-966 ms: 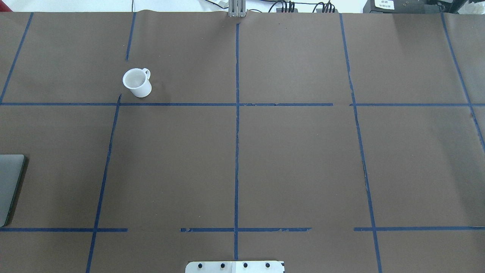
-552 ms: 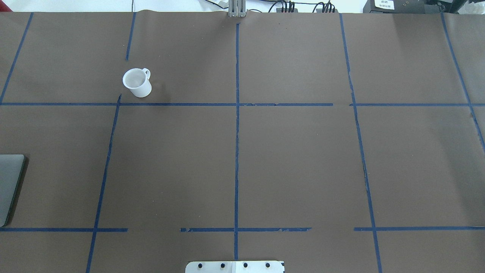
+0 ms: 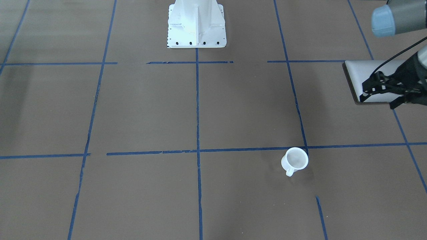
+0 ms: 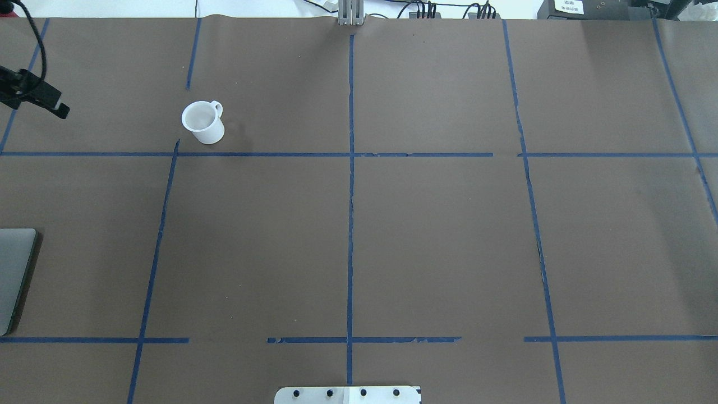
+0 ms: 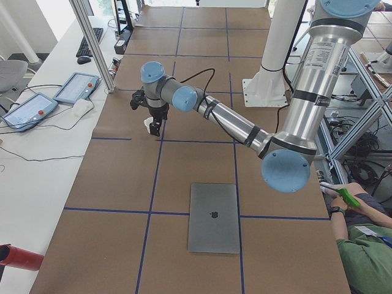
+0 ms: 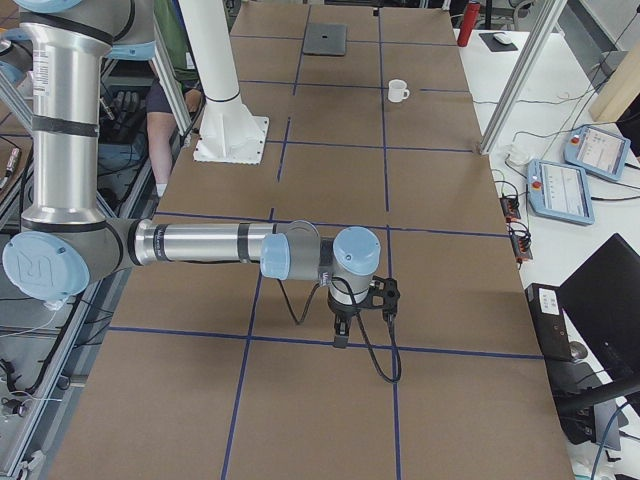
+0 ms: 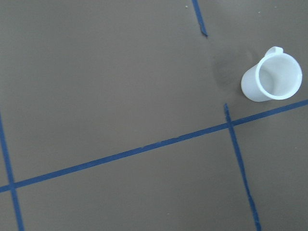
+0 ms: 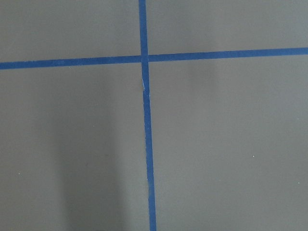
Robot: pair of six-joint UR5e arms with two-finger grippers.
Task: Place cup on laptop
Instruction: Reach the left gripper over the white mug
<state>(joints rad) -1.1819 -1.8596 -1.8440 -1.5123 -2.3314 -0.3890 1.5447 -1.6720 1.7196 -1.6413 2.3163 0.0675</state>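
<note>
My left gripper should move to the white cup's handle (image 3: pixel 290 172) (image 7: pixel 275 50) next and close there.
The white cup (image 4: pixel 203 122) stands upright on the brown table, handle towards the far side; it also shows in the front view (image 3: pixel 295 160) and in the left wrist view (image 7: pixel 273 77). The silver laptop (image 5: pixel 214 217) lies closed and flat at the table's left end, cut by the overhead view's edge (image 4: pixel 14 275). My left gripper (image 3: pixel 377 102) hangs open and empty above the table, left of the cup and apart from it. My right gripper (image 6: pixel 362 325) hovers over bare table far from both; it is open.
Blue tape lines divide the brown table cover. The robot's white base plate (image 4: pixel 348 394) sits at the near middle edge. Teach pendants (image 6: pixel 565 190) lie on a side bench beyond the far edge. A person (image 5: pixel 361 245) sits beside the robot.
My left gripper has come into the overhead view at its upper left edge. The cup and the laptop have not moved.
</note>
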